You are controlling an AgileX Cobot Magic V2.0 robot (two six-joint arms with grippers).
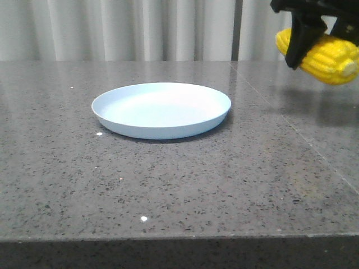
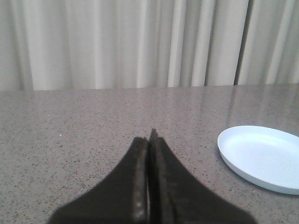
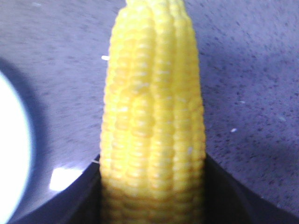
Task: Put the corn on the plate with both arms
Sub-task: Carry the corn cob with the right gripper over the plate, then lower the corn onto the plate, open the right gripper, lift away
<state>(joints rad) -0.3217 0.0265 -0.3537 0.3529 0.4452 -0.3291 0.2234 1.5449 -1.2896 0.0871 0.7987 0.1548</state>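
My right gripper is going to release the yellow corn in the middle of the empty pale blue-white plate (image 1: 170, 98).
The pale blue-white plate (image 1: 161, 110) lies empty on the grey stone table; it also shows in the left wrist view (image 2: 264, 157) and as a bright edge in the right wrist view (image 3: 11, 154). My right gripper (image 1: 305, 42) is shut on the yellow corn (image 1: 325, 55) and holds it in the air at the far right, above the table and to the right of the plate. In the right wrist view the corn (image 3: 153, 121) fills the space between the black fingers. My left gripper (image 2: 150, 140) is shut and empty, high over the table, left of the plate.
The speckled grey table (image 1: 168, 179) has a front edge near the bottom of the front view and a seam (image 1: 291, 120) running along its right side. Pale curtains (image 1: 140, 28) hang behind the table.
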